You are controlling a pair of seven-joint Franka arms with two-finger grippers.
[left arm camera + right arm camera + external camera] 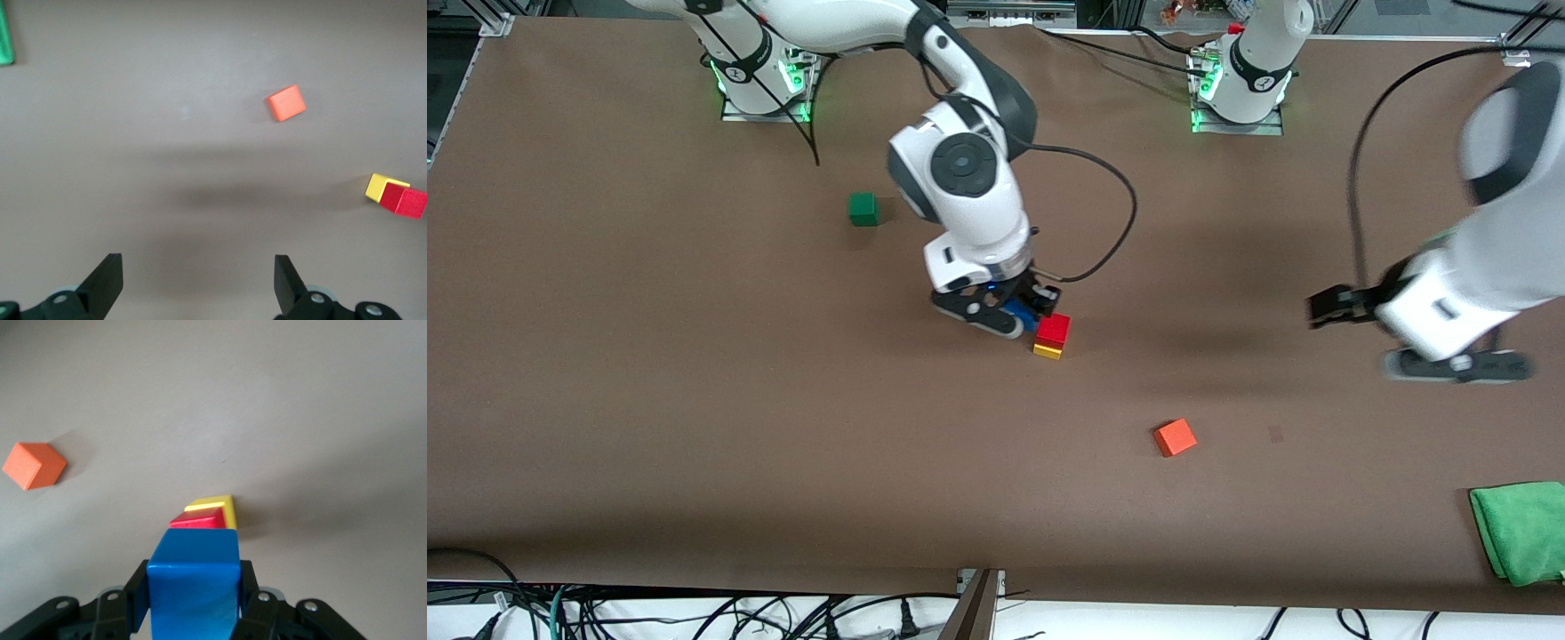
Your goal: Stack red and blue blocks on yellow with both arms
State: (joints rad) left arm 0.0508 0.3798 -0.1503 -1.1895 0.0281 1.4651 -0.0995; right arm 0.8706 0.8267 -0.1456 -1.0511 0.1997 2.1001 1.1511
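Next, my right gripper releases the blue block, now held above and slightly to one side of the red block, on top of that deep red block [1056, 324] [200, 519].
The deep red block [1053, 328] sits on the yellow block [1048, 351] near the table's middle. My right gripper [1024, 313] is shut on the blue block [1018, 313] and holds it close beside the red block, over the table on the right arm's side of the stack. The right wrist view shows the blue block [193, 577] between the fingers, with the red [198, 518] and yellow [217, 503] blocks just past it. My left gripper [1320, 308] hangs open and empty over bare table toward the left arm's end. Its wrist view [197, 273] shows the stack [403, 200] far off.
An orange-red cube [1175, 437] lies nearer the front camera than the stack. A dark green cube [863, 209] lies toward the right arm's base. A green cloth [1520, 531] lies at the left arm's end, near the front edge.
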